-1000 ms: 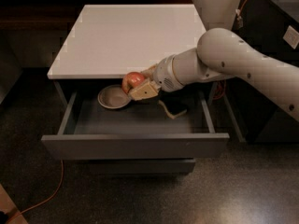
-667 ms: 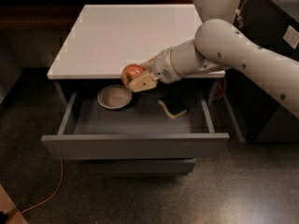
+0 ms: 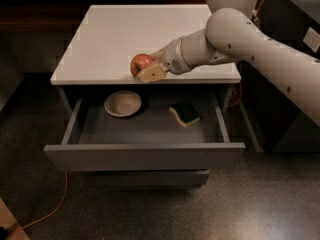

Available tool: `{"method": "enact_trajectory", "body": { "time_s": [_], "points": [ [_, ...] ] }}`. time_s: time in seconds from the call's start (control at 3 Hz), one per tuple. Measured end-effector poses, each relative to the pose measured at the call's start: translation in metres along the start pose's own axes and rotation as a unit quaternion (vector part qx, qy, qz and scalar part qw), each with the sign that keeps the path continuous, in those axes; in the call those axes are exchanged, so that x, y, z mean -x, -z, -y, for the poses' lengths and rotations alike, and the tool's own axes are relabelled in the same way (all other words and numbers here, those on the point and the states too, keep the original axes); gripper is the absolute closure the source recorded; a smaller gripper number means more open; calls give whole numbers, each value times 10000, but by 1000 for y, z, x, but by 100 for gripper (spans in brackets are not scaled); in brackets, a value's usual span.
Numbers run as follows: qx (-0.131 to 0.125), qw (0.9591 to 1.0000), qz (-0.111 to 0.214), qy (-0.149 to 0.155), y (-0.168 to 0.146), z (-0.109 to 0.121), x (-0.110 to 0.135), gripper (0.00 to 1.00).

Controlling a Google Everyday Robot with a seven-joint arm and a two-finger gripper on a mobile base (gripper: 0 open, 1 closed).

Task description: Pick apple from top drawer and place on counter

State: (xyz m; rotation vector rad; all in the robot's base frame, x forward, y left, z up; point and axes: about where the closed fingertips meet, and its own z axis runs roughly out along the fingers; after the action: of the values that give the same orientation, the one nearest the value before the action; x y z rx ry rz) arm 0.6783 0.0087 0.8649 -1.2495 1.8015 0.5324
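Note:
Next, I let go of the red apple with my gripper on the white counter (image 3: 149, 52) near its middle, a little behind the front edge.
The red apple (image 3: 140, 63) is held in my gripper (image 3: 146, 68), which is shut on it. The gripper reaches in from the right on a white arm and holds the apple just above the front edge of the white counter (image 3: 120, 34), near its middle. The top drawer (image 3: 145, 154) stands pulled open below, showing its dark grey interior. The apple's right side is hidden by the beige fingers (image 3: 151, 74).
A beige bowl (image 3: 122, 103) lies at the back left of the open drawer and a green-and-yellow sponge (image 3: 185, 113) at the back right. An orange cable (image 3: 50, 211) runs across the floor at lower left. Dark furniture stands to the right.
My gripper has lifted the apple up out of the drawer, from above the bowl to the level of the counter's front edge. The sponge is now uncovered.

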Motion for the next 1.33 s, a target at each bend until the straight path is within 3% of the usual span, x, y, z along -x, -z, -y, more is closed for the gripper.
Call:
{"method": "enact_trajectory", "body": {
  "time_s": [1.0, 1.33],
  "points": [
    [-450, 9989, -112, -93, -19, 80, 9, 100],
    [-601, 9978, -234, -140, -26, 98, 6, 84]
  ]
}}
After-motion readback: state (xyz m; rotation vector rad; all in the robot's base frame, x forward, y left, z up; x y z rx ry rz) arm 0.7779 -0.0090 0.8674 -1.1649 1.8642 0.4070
